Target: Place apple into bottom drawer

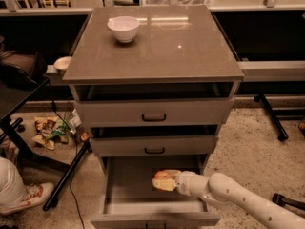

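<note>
My gripper should release the apple on the middle of the bottom drawer's inside (159, 186), in line with the black handles.
The bottom drawer (124, 206) is pulled open at the foot of the grey-brown cabinet; its flat inside is bare on the left. My white arm reaches in from the lower right. My gripper (164, 181) is over the middle of the open drawer and is shut on the apple (163, 175), which is red-orange with a yellowish patch. The apple sits a little above the drawer floor, just below the front of the middle drawer (154, 145).
A white bowl (123, 28) stands on the cabinet top at the back left. The top drawer (153, 112) and the middle drawer have black handles. Black table legs and snack bags (50, 128) lie on the floor at left, with a person's shoe (28, 197) nearby.
</note>
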{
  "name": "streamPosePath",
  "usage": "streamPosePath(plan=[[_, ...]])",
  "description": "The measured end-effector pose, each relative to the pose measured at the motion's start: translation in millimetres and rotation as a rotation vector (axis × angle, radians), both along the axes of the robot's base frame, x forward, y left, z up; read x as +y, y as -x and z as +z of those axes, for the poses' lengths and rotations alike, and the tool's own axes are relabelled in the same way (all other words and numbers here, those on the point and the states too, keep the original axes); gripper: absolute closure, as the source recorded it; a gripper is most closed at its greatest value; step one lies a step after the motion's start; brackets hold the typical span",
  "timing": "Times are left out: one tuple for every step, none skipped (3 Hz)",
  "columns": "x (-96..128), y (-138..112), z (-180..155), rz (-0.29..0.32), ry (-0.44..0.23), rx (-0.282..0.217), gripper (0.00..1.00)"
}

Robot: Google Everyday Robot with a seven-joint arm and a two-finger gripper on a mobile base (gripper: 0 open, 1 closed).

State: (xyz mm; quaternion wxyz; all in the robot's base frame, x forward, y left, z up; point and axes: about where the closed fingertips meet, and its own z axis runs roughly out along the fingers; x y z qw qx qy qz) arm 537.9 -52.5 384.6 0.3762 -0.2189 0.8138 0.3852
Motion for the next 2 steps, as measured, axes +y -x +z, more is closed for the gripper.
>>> streamPosePath(plan=[[0,0,0,0.000,0.000,0.000,1.00],[2,-13,-36,0.012,0.024,0.024,1.00]])
